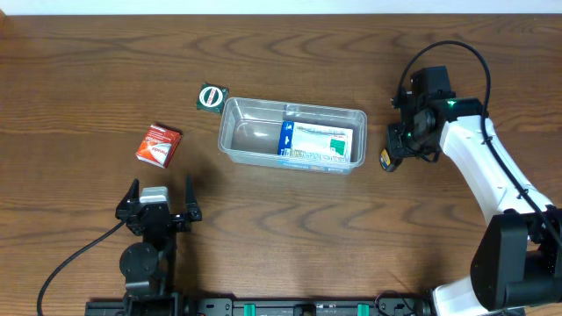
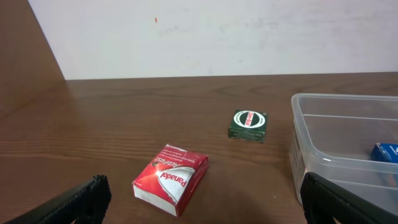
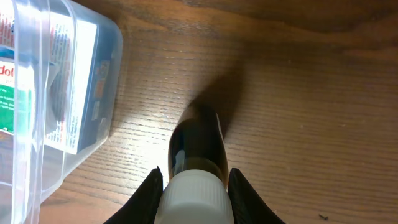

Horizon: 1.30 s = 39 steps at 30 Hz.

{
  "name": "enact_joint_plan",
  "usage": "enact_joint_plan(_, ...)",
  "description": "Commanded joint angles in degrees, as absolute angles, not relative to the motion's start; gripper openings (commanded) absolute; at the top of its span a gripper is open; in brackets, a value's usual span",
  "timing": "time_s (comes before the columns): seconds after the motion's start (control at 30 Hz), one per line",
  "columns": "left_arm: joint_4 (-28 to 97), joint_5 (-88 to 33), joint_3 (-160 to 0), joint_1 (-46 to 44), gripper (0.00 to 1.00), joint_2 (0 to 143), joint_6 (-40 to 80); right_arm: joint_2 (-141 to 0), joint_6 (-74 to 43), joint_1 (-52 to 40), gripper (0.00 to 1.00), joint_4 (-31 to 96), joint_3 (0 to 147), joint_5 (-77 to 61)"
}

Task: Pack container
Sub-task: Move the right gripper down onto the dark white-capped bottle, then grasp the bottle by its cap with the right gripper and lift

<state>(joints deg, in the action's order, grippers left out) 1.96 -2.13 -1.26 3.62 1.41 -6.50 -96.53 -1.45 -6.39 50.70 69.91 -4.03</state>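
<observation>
I should use my right gripper to stand the dark bottle, now held just beside the container, in the container's empty part (image 1: 276,132) next to the blue and white box.
The clear plastic container (image 1: 250,136) stands mid-table with a blue and white box (image 1: 320,143) lying in its right half. It also shows in the left wrist view (image 2: 336,143) and the right wrist view (image 3: 31,124). My right gripper (image 1: 397,149) (image 3: 193,177) is shut on a dark bottle with a white cap (image 3: 199,146) (image 1: 387,159), just right of the container's right end. My left gripper (image 1: 161,206) (image 2: 205,205) is open and empty, near the front edge. A red Panadol box (image 1: 158,144) (image 2: 171,179) lies ahead of it.
A small dark green box (image 1: 211,97) (image 2: 249,124) lies by the container's back left corner. The blue box shows through the container wall in the right wrist view (image 3: 81,81) and in the left wrist view (image 2: 385,152).
</observation>
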Motion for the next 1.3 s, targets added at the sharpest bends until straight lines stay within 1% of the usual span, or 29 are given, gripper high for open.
enact_joint_plan(0.0,4.1,-0.6,-0.2,3.4,0.98,1.4,-7.5,-96.6,0.0,-6.4,0.19,51.5,71.9,-5.0)
enact_joint_plan(0.1,4.1,-0.6,-0.2,3.4,0.98,1.4,-7.5,-96.6,1.6,-6.4,0.20,54.3,76.0,-5.0)
enact_joint_plan(0.33,4.1,-0.6,-0.2,3.4,0.98,1.4,-7.5,-96.6,4.8,-6.6,0.19,63.5,92.0,-4.9)
enact_joint_plan(0.47,4.1,-0.6,-0.2,3.4,0.98,1.4,-7.5,-96.6,4.8,-8.4,0.19,64.7,99.2,-5.0)
enact_joint_plan(0.67,4.1,-0.6,-0.2,3.4,0.98,1.4,-7.5,-96.7,2.3,-14.2,0.20,59.1,101.7,-5.0)
enact_joint_plan(0.97,4.1,-0.6,-0.2,3.4,0.98,1.4,-7.5,-97.2,-3.3,-26.4,0.20,48.0,101.6,-4.3)
enact_joint_plan(1.17,4.1,-0.6,-0.2,3.4,0.98,1.4,-7.5,-100.8,-6.8,-33.5,0.20,44.0,101.6,-0.1)
enact_joint_plan(1.27,4.1,-0.6,-0.2,3.4,0.98,1.4,-7.5,-103.8,-8.5,-35.6,0.18,43.0,101.6,0.6)
